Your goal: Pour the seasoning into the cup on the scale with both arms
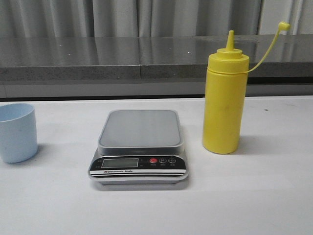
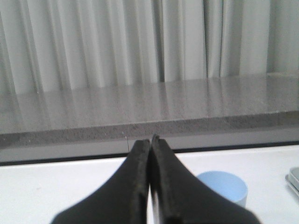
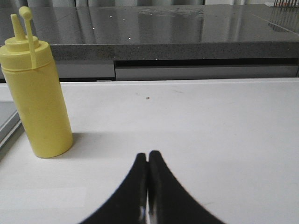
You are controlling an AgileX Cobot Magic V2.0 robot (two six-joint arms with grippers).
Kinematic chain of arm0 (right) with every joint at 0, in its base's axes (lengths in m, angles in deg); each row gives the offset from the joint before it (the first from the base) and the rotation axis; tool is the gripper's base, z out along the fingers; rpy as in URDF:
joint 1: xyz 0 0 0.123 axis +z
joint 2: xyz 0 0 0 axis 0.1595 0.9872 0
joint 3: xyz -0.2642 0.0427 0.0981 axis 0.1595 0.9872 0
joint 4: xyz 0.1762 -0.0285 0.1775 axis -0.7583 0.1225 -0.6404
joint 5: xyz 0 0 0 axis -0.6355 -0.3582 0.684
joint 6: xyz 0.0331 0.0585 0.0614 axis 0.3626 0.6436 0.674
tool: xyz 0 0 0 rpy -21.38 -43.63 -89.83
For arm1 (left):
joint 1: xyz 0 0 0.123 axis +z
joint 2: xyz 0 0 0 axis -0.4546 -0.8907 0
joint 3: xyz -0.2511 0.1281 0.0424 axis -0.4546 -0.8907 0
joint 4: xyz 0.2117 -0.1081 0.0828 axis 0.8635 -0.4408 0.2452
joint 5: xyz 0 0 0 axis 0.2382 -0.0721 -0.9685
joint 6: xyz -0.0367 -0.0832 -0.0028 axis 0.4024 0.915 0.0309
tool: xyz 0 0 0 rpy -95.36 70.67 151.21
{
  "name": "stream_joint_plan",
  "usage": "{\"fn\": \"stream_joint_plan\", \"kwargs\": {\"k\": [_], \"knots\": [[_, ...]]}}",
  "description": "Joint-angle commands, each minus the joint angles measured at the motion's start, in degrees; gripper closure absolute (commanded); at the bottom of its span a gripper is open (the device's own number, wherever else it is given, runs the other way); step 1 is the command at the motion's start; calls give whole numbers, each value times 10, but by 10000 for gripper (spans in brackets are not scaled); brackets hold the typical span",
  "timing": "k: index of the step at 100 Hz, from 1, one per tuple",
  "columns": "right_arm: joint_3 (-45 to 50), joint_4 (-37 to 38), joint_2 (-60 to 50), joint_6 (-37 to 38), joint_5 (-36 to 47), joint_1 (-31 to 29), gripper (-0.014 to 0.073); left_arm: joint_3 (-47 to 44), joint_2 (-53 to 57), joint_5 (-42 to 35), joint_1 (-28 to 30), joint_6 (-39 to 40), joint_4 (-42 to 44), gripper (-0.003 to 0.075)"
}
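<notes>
The left gripper moves to the pale blue cup next and closes on the cup's rim (image 1: 2, 106) (image 2: 197, 178), on the side away from the scale.
The silver-grey scale (image 1: 139, 147) sits at the table's middle with nothing on its platform. The pale blue cup (image 1: 17, 132) stands upright on the table at the far left, apart from the scale. The yellow squeeze bottle (image 1: 225, 100) stands upright to the right of the scale, its tethered cap hanging off to the side. Neither arm shows in the front view. My left gripper (image 2: 151, 139) is shut and empty, with the cup (image 2: 223, 185) just beyond and beside it. My right gripper (image 3: 148, 155) is shut and empty, with the bottle (image 3: 38, 95) off to one side.
A grey stone ledge (image 1: 98, 58) runs along the back of the white table (image 1: 254, 196), with pale curtains behind it. A corner of the scale (image 2: 294, 177) shows at the edge of the left wrist view.
</notes>
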Motion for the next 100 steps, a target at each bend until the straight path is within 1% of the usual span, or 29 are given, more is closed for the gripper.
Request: {"fn": "stream_joint_plan", "kwargs": {"k": [1, 10, 26, 40, 47, 59, 69, 84, 100], "knots": [[-10, 1, -11, -4, 49, -4, 662, 63, -45, 19, 1, 5, -8, 740], [-10, 1, -11, -4, 49, -4, 662, 121, -110, 52, 1, 5, -8, 740], [-10, 1, -11, -4, 49, -4, 662, 222, -242, 61, 1, 5, -32, 740], [-10, 1, -11, -4, 49, -4, 662, 303, -349, 102, 1, 5, -34, 740], [-10, 1, -11, -4, 49, -4, 662, 343, -397, 140, 1, 5, -37, 740], [-10, 1, -11, -4, 49, -4, 662, 414, -475, 229, 1, 5, -50, 740], [-10, 1, -11, -4, 49, -4, 662, 471, -537, 266, 1, 5, -50, 740], [-10, 1, -11, -4, 49, -4, 662, 535, -622, 294, 1, 5, -50, 740], [-10, 1, -11, -4, 49, -4, 662, 575, -690, 291, 1, 5, -51, 739]]}}
